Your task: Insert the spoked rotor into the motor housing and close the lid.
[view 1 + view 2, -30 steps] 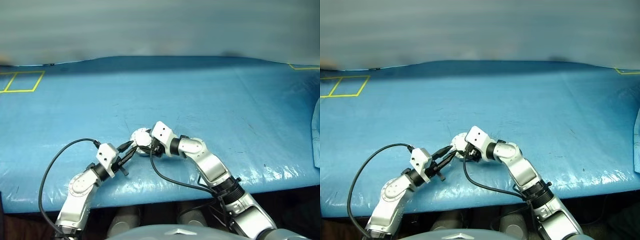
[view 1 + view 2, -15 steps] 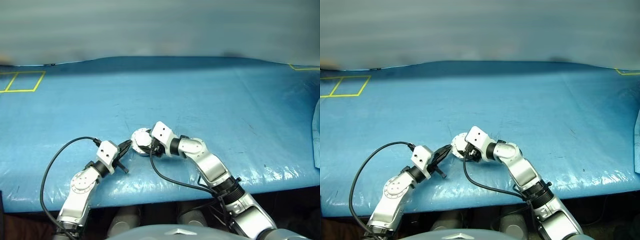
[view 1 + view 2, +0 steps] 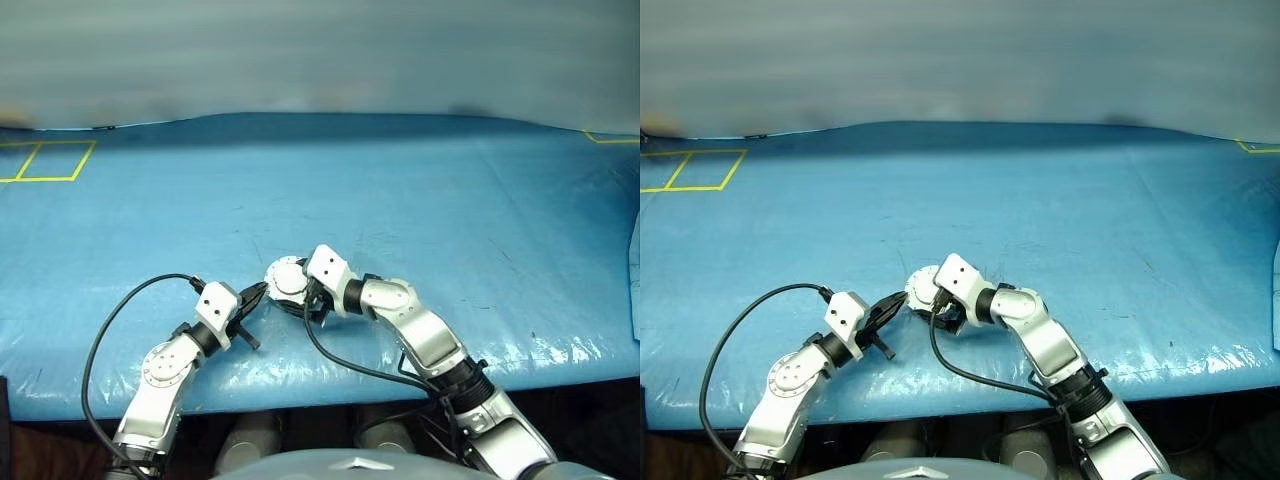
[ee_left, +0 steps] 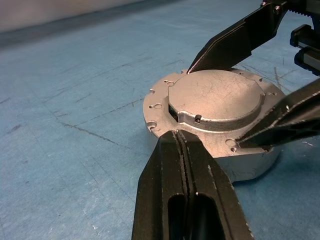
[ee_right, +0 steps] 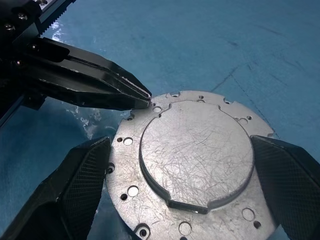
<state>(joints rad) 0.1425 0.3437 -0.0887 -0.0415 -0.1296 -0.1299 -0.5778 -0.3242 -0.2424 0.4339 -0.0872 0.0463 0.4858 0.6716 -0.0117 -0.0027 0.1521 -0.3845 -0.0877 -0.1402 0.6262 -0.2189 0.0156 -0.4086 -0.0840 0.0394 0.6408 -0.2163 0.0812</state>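
The housing's wide edge is almost too wide for my right gripper's open fingers from above, so next my right gripper backs away and pinches the housing's edge (image 5: 257,220) from the side.
The motor housing (image 4: 248,165) sits on the blue table cover with the lid (image 4: 215,100) lying closed on top, its smooth grey face up. The spoked rotor is hidden. My left gripper (image 4: 176,134) is shut, and its tips touch the lid's rim on the near left side. My right gripper (image 5: 180,145) is open. Its two black fingers (image 5: 70,195) stand on either side of the housing, close to the flange. From the head, the housing (image 3: 288,277) lies between the left gripper (image 3: 258,293) and the right gripper (image 3: 306,296).
The blue tarp-covered table (image 3: 420,190) stretches wide beyond the housing. Yellow tape squares (image 3: 55,160) mark the far left corner. A black cable (image 3: 120,315) loops beside my left arm, and another cable (image 3: 350,365) hangs under the right forearm near the table's front edge.
My right gripper's fingers have spread wider around the housing. The left gripper's fingers have come together at the lid's rim. The left hand moved slightly and came lower; the right hand barely moved.
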